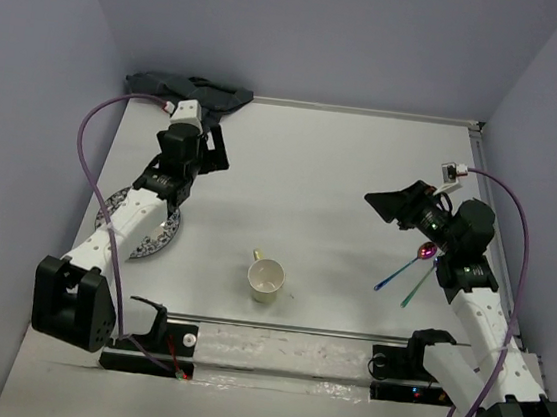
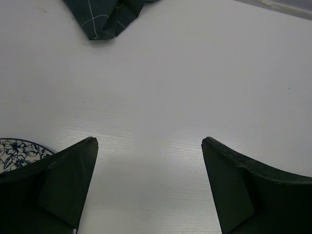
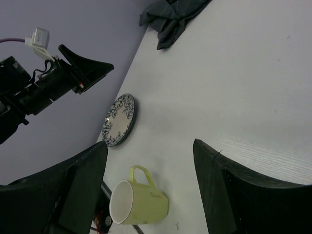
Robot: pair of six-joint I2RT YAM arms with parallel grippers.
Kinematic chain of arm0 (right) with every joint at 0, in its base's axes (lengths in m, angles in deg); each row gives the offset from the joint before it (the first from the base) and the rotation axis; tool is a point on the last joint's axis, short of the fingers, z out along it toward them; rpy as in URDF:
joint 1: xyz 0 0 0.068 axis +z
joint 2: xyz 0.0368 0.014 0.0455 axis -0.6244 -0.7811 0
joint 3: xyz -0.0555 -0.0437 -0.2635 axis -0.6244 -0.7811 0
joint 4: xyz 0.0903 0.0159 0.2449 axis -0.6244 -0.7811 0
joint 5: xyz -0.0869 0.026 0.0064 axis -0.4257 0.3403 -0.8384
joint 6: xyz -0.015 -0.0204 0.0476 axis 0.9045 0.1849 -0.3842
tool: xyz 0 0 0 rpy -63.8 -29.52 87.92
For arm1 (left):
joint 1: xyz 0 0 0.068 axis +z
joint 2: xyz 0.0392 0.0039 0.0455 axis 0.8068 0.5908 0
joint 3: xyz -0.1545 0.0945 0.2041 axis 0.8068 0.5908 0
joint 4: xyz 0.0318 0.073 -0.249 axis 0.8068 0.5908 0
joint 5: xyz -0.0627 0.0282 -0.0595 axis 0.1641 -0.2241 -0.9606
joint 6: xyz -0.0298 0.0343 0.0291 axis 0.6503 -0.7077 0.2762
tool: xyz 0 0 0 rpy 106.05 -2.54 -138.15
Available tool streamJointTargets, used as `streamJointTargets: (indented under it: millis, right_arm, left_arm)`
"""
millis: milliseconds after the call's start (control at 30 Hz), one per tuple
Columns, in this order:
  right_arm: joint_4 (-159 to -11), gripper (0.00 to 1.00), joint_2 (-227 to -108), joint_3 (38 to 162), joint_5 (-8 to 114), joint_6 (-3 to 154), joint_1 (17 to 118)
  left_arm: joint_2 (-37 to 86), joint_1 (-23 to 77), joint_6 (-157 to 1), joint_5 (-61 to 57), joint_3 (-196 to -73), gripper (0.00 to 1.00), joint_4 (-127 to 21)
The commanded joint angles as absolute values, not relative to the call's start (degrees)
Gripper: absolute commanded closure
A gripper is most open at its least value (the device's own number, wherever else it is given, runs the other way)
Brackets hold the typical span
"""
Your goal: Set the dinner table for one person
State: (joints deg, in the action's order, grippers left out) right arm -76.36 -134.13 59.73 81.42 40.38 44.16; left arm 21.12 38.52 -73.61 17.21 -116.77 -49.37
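Note:
The dark cloth is next for my left gripper, which should go to the dark cloth's near corner (image 1: 209,122) (image 2: 103,35), the one pointing toward the plate and mug, and close there.
The white dinner table (image 1: 323,173) has a pale yellow mug (image 1: 266,279) standing near its front middle; the mug also shows in the right wrist view (image 3: 139,202). A blue floral plate (image 1: 147,234) lies at the left, partly under my left arm. Iridescent cutlery (image 1: 407,274) lies at the right, partly hidden by my right arm. My left gripper (image 1: 217,147) is open and empty above bare table (image 2: 150,141). My right gripper (image 1: 388,203) is open and empty, raised and facing the mug (image 3: 148,146).
A crumpled dark grid-lined cloth (image 1: 194,88) lies at the back left corner and shows in the left wrist view (image 2: 105,17). Lilac walls surround the table. A metal rail (image 1: 285,327) runs along the near edge between the arm bases.

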Motion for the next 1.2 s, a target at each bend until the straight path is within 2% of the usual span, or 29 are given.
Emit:
streamJointTargets:
  millis: [0,167,233,467,600,967,1167]
  right_arm:
    - [-73.2,0.24,-132.4,59.3,82.6,42.7,43.7]
    - [-73.7,0.24,-132.7,59.7,82.7,43.2,43.7]
    - [-73.7,0.24,-132.8,59.8,82.4,43.2,43.7]
    - [-73.8,0.24,-132.6,59.5,82.4,43.6,43.7]
    - [-74.6,0.24,-132.5,59.9,83.3,44.1,43.7]
    - [-74.5,0.25,-133.5,60.0,84.8,43.8,43.7]
    - [-73.8,0.25,-133.9,60.1,85.8,43.4,43.7]
  left_arm:
    - [17.8,38.8,-73.7,18.5,-117.6,0.01,-55.9]
    - [17.5,39.5,-75.4,22.0,-117.8,0.01,-56.9]
    - [20.4,39.5,-77.1,24.1,-120.0,0.09,-55.6]
    - [46.1,39.6,-80.6,30.3,-137.8,0.14,-47.0]
    - [56.3,40.2,-82.4,32.9,-146.9,0.20,-43.5]
    - [76.4,42.2,-85.5,37.0,-170.2,0.20,-33.1]
    - [82.8,43.4,-86.2,38.4,-178.3,0.21,-30.4]
